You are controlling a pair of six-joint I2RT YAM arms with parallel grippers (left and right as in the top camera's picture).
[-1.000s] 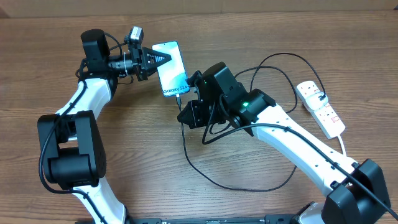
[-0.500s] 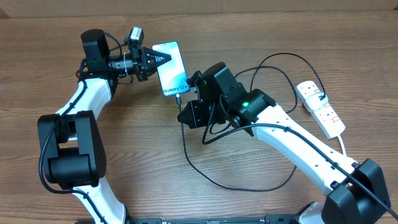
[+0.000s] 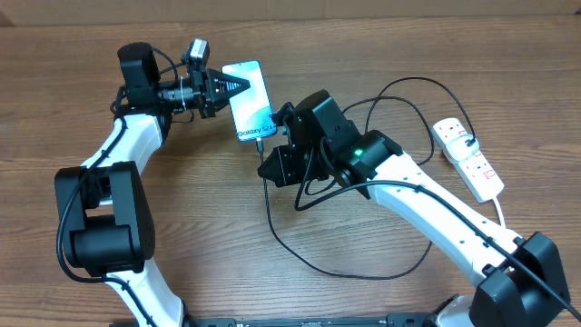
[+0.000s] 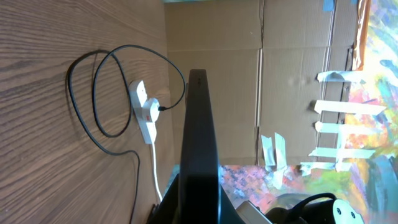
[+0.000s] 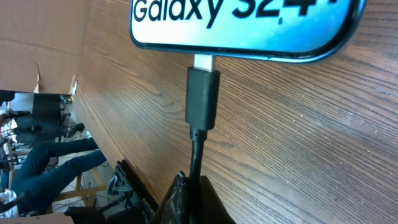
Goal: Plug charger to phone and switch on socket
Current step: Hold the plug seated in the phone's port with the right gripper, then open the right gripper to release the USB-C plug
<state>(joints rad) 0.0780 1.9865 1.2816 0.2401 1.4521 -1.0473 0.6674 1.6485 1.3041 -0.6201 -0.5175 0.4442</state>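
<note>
Next, I take the black body [image 5: 202, 98] of the connector and push it in, because its metal tip sits shallow in the phone and my right gripper holds the thin cable.
The phone [image 3: 250, 100] is held in the air over the back middle of the table, its "Galaxy S24+" end toward my right arm. My left gripper [image 3: 234, 87] is shut on the phone's left edge, which shows edge-on in the left wrist view [image 4: 200, 143]. My right gripper [image 3: 266, 162] is shut on the charger cable [image 5: 195, 165] just behind its black connector [image 5: 203, 96]. The connector's metal tip meets the phone's bottom edge [image 5: 242, 25]. The cable [image 3: 300, 250] loops across the table to the socket [image 3: 467, 159] at the right, which also shows in the left wrist view [image 4: 144, 111].
The socket's thick white cord [image 3: 504, 213] runs toward the front right. Cable loops [image 3: 399, 109] lie between my right arm and the socket. Cardboard walls [image 4: 249, 81] stand behind the table.
</note>
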